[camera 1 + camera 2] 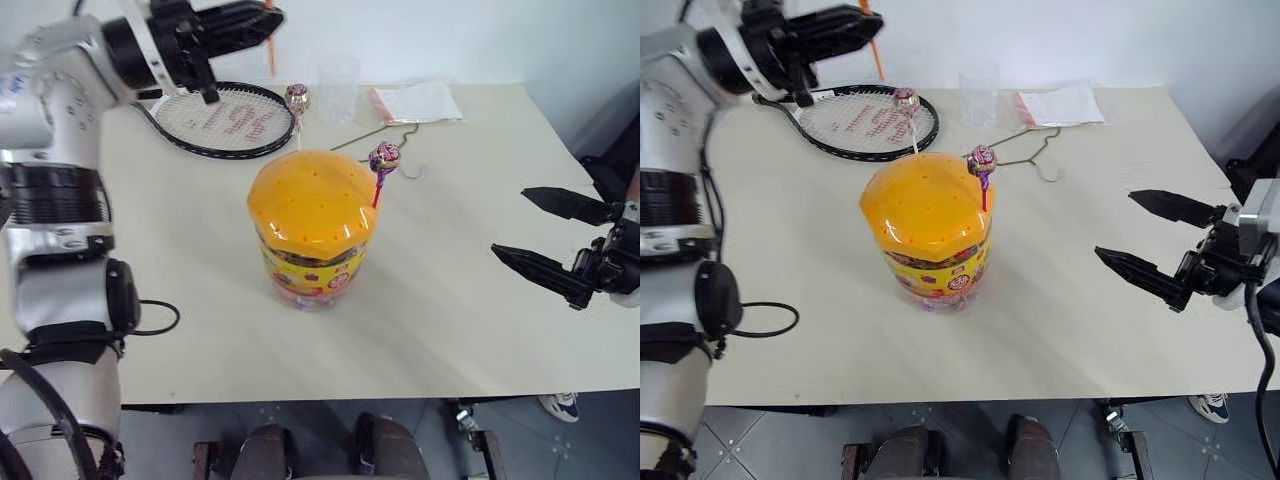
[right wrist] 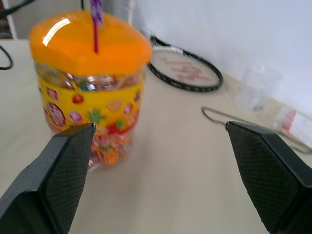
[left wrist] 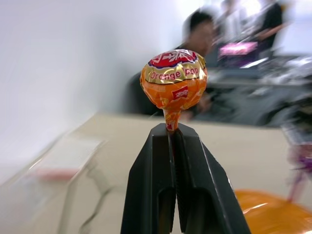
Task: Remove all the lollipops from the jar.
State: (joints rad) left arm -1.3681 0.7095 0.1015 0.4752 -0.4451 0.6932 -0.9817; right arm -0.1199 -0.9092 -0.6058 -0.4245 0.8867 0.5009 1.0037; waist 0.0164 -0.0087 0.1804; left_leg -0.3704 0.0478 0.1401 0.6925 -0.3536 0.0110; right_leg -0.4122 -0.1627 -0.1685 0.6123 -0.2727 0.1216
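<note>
The orange lollipop will go down from my left gripper onto the bare table [image 1: 127,264], between the racket and the near edge.
The jar [image 1: 312,225], a clear tub with a yellow-red label and an orange holed lid, stands mid-table. A purple lollipop [image 1: 384,157] on a red stick rises from the lid's right edge. A pinkish lollipop [image 1: 297,97] on a white stick rises at the lid's far side. My left gripper [image 1: 272,18] is raised high at the back left, shut on the stick of the orange lollipop [image 3: 174,83], whose wrapped head stands just past the fingertips. My right gripper [image 1: 540,230] hangs open over the table's right part, level with the jar, nothing between its fingers.
A black racket [image 1: 225,120] lies at the back left. A small clear cup [image 1: 338,88], a plastic packet [image 1: 415,100] and a wire hanger [image 1: 385,135] lie behind the jar. A person sits blurred in the left wrist view's background.
</note>
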